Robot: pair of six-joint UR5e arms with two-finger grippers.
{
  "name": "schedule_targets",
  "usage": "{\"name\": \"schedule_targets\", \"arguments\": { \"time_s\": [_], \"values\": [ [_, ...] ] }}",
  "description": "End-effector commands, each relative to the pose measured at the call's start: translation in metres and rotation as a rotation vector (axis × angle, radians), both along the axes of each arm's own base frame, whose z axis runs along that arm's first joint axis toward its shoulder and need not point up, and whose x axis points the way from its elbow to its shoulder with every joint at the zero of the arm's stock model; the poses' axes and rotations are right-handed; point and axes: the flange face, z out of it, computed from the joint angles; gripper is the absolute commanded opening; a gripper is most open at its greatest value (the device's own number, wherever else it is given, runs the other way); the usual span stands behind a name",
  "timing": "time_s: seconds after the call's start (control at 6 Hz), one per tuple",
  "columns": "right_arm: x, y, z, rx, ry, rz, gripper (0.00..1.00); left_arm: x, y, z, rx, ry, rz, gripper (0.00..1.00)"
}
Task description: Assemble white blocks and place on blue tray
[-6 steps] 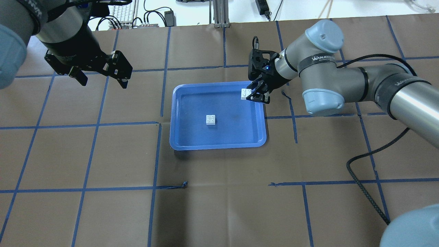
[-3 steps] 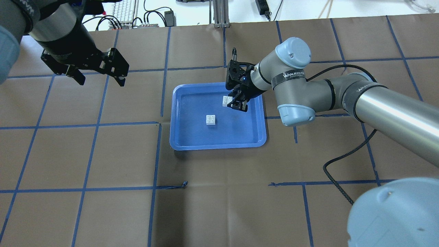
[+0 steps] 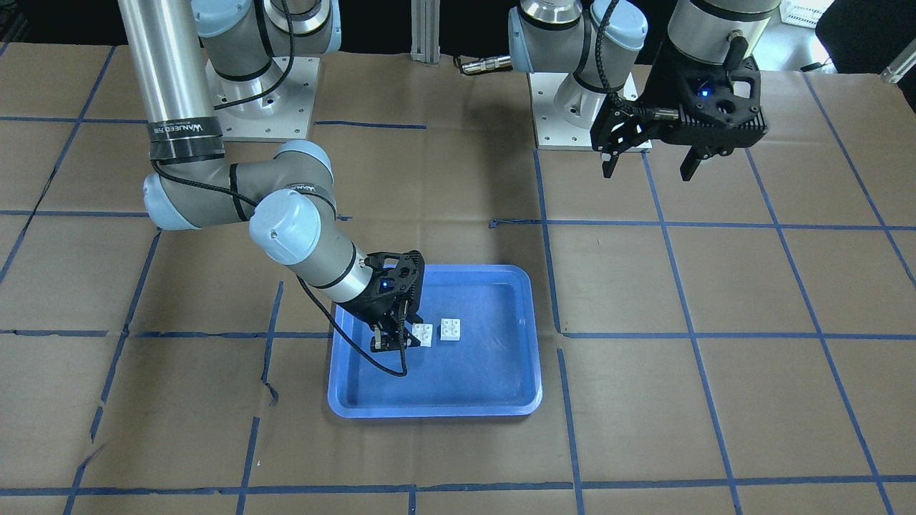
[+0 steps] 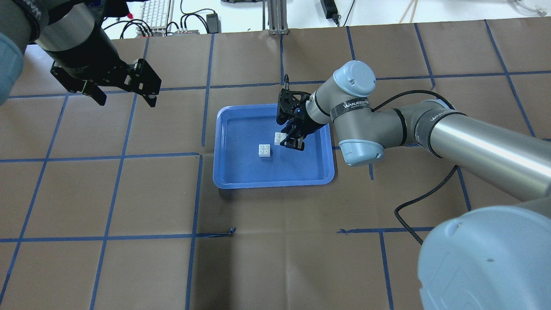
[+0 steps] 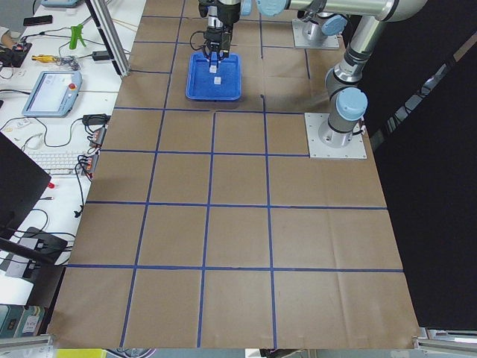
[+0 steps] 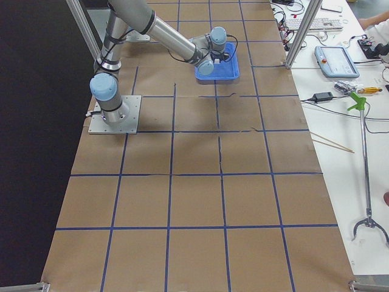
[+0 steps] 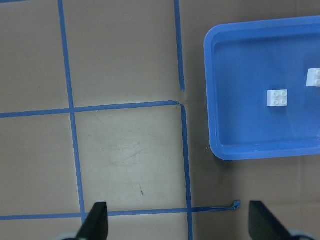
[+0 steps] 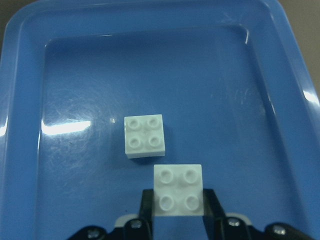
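Observation:
The second white block, now held low over the tray, will be set down by my right gripper on the blue tray, flush [image 3: 431,327] [image 8: 147,177] against the lying white block.
The blue tray [image 4: 292,168] lies mid-table and shows in the front view [image 3: 465,379]. One white block [image 4: 264,150] lies studs up on its floor, also in the right wrist view [image 8: 144,136] and the left wrist view [image 7: 277,98]. My right gripper [image 4: 289,143] is shut on the second white block [image 4: 280,138], holding it low over the tray just beside the lying one [image 8: 178,190]. My left gripper [image 4: 125,102] is open and empty, high above the table left of the tray.
A keyboard and cables [image 4: 155,15] lie beyond the table's far edge. The right arm's black cable [image 4: 413,202] hangs over the table's right part. Blue tape lines cross the brown table cover. Both arm bases [image 3: 587,93] stand at the robot's side.
My right gripper carried its white block left from over the tray's far right rim to just beside the lying block. The left gripper drew back slightly.

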Motion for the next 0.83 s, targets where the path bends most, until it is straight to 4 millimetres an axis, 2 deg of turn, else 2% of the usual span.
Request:
{"name": "schedule_targets", "arguments": {
  "time_s": [0.0,0.5,0.67],
  "values": [
    [0.0026,0.0096,-0.0083,0.013,0.006,0.009,0.22,0.0006,0.0002,0.0021,-0.005,-0.002,0.002,1.00],
    [0.0061,0.0092,-0.0073,-0.009,-0.008,0.007,0.23,0.0014,0.0001,0.0019,-0.003,-0.002,0.002,1.00],
    [0.0070,0.0093,-0.0151,0.002,-0.006,0.009,0.23,0.0014,0.0000,0.0021,-0.005,-0.002,0.002,1.00]
  ]
}}
